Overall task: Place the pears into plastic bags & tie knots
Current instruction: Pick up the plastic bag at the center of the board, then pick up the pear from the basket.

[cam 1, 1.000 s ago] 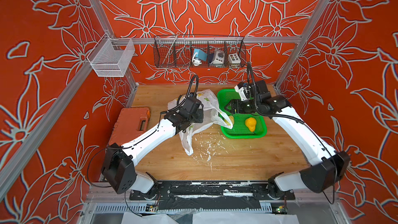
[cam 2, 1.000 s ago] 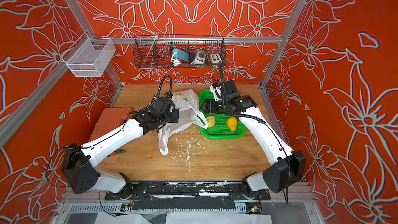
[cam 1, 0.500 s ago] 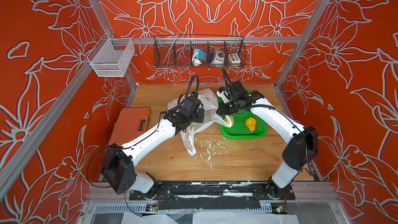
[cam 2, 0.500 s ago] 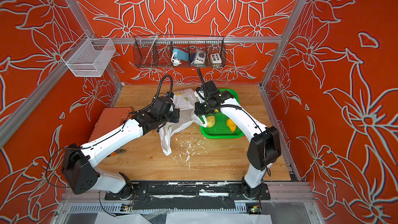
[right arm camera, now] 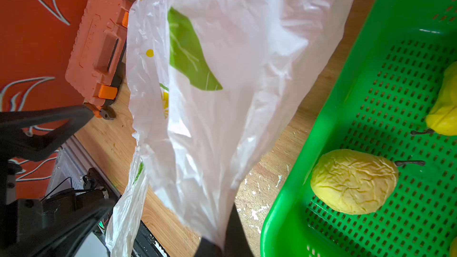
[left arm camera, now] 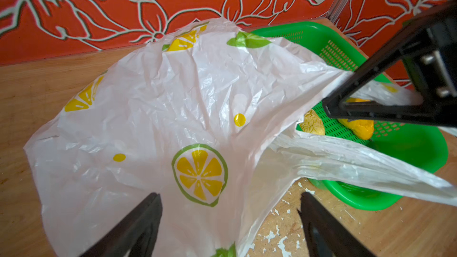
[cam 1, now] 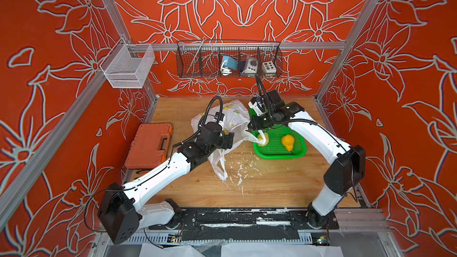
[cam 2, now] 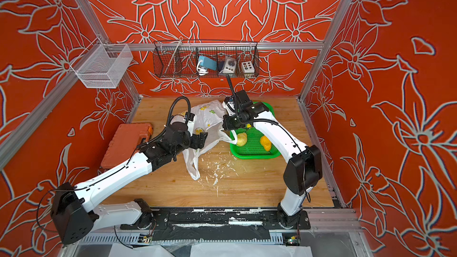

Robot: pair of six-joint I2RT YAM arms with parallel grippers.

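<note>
My right gripper is holding up the bag's edge, so I should grip the bag (left arm camera: 234,180) next to the citrus print with my left gripper before my right gripper gets a pear.
The white plastic bag (cam 1: 232,119) (cam 2: 207,119) with citrus prints lies crumpled on the wooden table, left of the green tray (cam 1: 279,155). My right gripper (cam 1: 249,128) (right arm camera: 222,242) is shut on the bag's edge near the tray and holds it pulled up. My left gripper (cam 1: 228,140) (left arm camera: 230,203) hovers open over the bag, with nothing between its fingers. A pale wrinkled pear (cam 1: 262,139) (right arm camera: 353,181) and an orange-yellow pear (cam 1: 287,142) lie in the tray, and a bright yellow pear (right arm camera: 445,110) lies beside them. One bag handle (cam 1: 254,138) drapes over the tray's rim. No knots show.
An orange tool case (cam 1: 148,144) lies at the left of the table. A black wire basket (cam 1: 228,63) hangs on the back rail and a white mesh basket (cam 1: 128,66) on the left rail. White flecks (cam 1: 237,166) dot the wood in front of the bag, where the other handle (cam 1: 220,166) lies.
My right arm swung left from the tray to the bag and shut on its edge. My left gripper opened and let go of the bag.
</note>
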